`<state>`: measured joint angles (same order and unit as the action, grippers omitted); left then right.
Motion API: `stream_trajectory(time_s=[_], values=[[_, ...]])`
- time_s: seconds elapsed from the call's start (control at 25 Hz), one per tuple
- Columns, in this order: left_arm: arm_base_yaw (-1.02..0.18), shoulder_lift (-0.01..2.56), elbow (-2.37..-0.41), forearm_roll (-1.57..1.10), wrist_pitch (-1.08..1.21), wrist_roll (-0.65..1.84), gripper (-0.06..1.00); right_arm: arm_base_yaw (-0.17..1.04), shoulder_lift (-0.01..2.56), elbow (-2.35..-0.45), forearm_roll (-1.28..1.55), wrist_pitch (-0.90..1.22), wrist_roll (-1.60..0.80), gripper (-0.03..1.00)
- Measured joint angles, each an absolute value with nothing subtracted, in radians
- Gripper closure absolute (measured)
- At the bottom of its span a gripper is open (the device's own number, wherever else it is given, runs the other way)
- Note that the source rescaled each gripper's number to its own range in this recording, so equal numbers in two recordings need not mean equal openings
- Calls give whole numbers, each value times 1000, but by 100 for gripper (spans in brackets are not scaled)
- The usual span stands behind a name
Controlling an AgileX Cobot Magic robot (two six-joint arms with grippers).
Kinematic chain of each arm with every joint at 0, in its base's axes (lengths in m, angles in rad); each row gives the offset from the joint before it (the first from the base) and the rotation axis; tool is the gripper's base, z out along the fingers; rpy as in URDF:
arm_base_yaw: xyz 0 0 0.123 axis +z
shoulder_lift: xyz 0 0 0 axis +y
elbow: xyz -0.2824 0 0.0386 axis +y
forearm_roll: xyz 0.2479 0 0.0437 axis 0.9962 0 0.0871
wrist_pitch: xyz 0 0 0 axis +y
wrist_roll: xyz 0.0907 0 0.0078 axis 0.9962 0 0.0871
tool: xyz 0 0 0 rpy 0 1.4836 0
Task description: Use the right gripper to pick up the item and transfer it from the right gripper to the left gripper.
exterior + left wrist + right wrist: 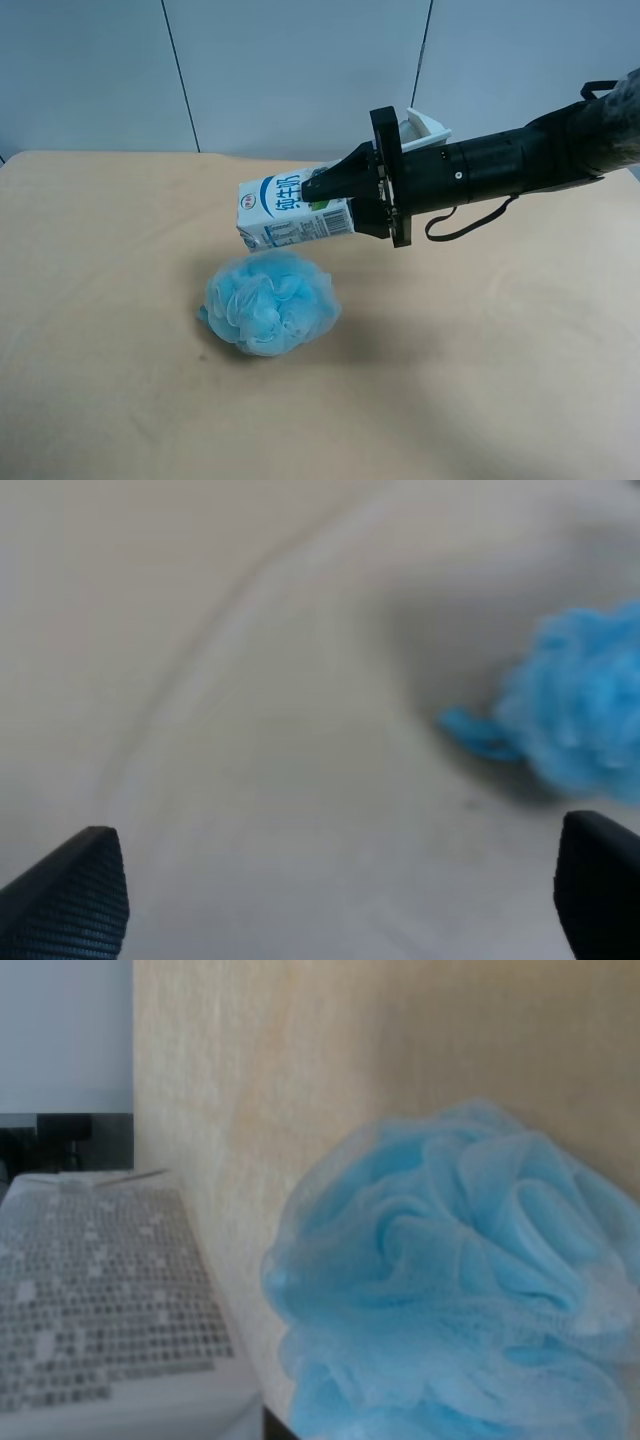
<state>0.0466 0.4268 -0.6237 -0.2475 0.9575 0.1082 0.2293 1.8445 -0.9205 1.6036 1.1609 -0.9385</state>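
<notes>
I will close my left gripper on the loose end of the milk carton [254, 214], opposite the end that my right gripper holds.
The item, a white milk carton [285, 212] with blue characters, hangs on its side above the table. The right gripper [320, 190], on the arm reaching in from the exterior high view's right, with a white piece at its wrist, is shut on the carton's end. In the right wrist view the carton's printed side [100, 1300] fills the near corner and the fingers are hidden. The left gripper [340, 890] shows only in the left wrist view. Its two black fingertips [70, 900] stand far apart with nothing between them. The left arm is outside the exterior high view.
A fluffy blue bath sponge [270, 302] lies on the beige table [100, 300] just under and in front of the held carton. It also shows as a blue sponge [460, 1280] in the right wrist view and a blurred sponge [585, 715] in the left wrist view.
</notes>
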Motion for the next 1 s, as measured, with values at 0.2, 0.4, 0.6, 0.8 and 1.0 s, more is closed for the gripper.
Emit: stream_trajectory(time_s=[0.2, 0.4, 0.6, 0.8, 1.0], values=[[47, 707, -683, -516, 886, 338, 7, 229, 1844, -921, 1604, 1161, -939, 97], [47, 977, -729, -848, 921, 626, 7, 212, 1844, -921, 1573, 1162, -939, 97], [47, 1242, -743, -1128, 1068, 883, 7, 193, 1844, -921, 1570, 1162, -950, 97], [47, 1457, -744, -1314, 1173, 1058, 7, 192, 1844, -921, 1569, 1162, -983, 97], [47, 1633, -744, -1455, 1203, 1180, 7, 192, 1844, -921, 1568, 1162, -995, 97]])
